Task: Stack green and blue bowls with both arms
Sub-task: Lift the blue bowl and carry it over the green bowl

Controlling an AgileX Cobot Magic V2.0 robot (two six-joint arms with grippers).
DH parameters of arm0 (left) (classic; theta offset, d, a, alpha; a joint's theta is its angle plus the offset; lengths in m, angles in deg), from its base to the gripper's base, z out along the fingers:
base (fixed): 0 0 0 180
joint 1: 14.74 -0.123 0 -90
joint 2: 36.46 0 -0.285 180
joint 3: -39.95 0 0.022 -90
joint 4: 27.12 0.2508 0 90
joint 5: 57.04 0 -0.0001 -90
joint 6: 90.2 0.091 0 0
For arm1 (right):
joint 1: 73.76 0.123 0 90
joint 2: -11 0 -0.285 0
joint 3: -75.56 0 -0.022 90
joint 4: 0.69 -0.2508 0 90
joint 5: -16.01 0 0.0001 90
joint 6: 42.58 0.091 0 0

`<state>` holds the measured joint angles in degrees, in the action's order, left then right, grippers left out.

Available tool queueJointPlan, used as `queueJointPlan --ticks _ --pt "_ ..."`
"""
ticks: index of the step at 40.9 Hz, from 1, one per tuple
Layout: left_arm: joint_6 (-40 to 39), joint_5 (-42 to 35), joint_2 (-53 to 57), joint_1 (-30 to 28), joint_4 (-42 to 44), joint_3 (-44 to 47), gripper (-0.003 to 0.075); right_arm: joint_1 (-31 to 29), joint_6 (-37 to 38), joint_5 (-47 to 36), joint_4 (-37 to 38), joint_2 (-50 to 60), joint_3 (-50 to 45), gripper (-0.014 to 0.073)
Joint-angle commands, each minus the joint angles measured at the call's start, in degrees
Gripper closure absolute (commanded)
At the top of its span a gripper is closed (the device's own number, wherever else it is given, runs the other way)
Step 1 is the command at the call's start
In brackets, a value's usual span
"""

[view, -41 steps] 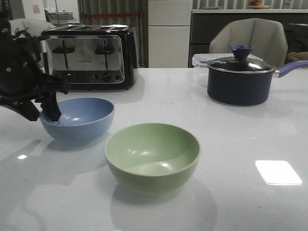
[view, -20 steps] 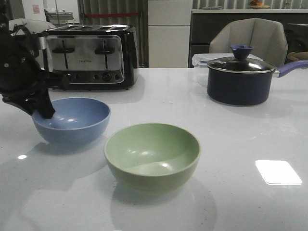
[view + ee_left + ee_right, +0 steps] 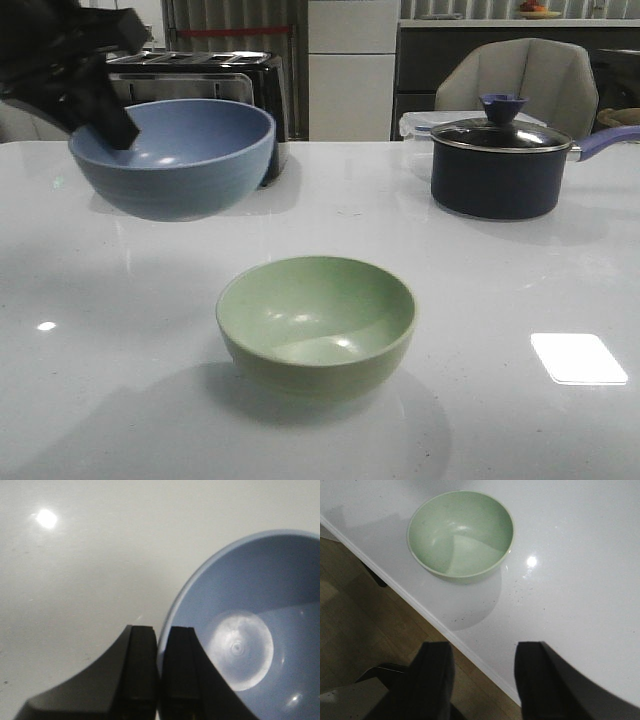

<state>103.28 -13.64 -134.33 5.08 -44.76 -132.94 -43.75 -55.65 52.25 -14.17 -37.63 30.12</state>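
I need to release the blue bowl from my left gripper inside the empty green bowl (image 3: 322, 298), nested within the green bowl's rim.
My left gripper (image 3: 112, 118) is shut on the left rim of the blue bowl (image 3: 175, 160) and holds it well above the table, up and to the left of the green bowl (image 3: 315, 322). In the left wrist view one finger is inside the blue bowl (image 3: 250, 625) and one outside, the rim pinched at my left gripper (image 3: 160, 647). The green bowl stands upright and empty on the white table (image 3: 500, 270). My right gripper (image 3: 482, 655) is open and empty over the table's front edge, apart from the green bowl (image 3: 461, 535). It does not show in the front view.
A black and silver toaster (image 3: 250, 70) stands at the back left, partly behind the lifted bowl. A dark lidded saucepan (image 3: 500, 165) with a purple handle stands at the back right, with a chair (image 3: 520, 80) behind it. Wooden floor (image 3: 380, 630) shows past the table edge.
My left gripper has lifted the blue bowl off the table, up and a little to the right. The green bowl has not moved.
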Motion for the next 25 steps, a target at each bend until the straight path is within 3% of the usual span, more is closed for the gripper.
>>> queueJointPlan --ticks 1,12,25 --pt "1.2 -1.1 2.3 4.0 -2.1 -3.4 0.0627 0.1 -0.7 -3.4 -0.2 0.3 1.5 0.0181" --pt "1.2 -3.3 -1.3 12.6 -1.0 -4.8 0.0627 0.1 -0.7 -3.4 -0.2 0.3 1.5 0.0181" --pt "1.2 -3.8 -7.4 13.4 -1.5 -4.8 0.0627 0.1 -0.7 -3.4 -0.2 0.3 1.5 0.0181"
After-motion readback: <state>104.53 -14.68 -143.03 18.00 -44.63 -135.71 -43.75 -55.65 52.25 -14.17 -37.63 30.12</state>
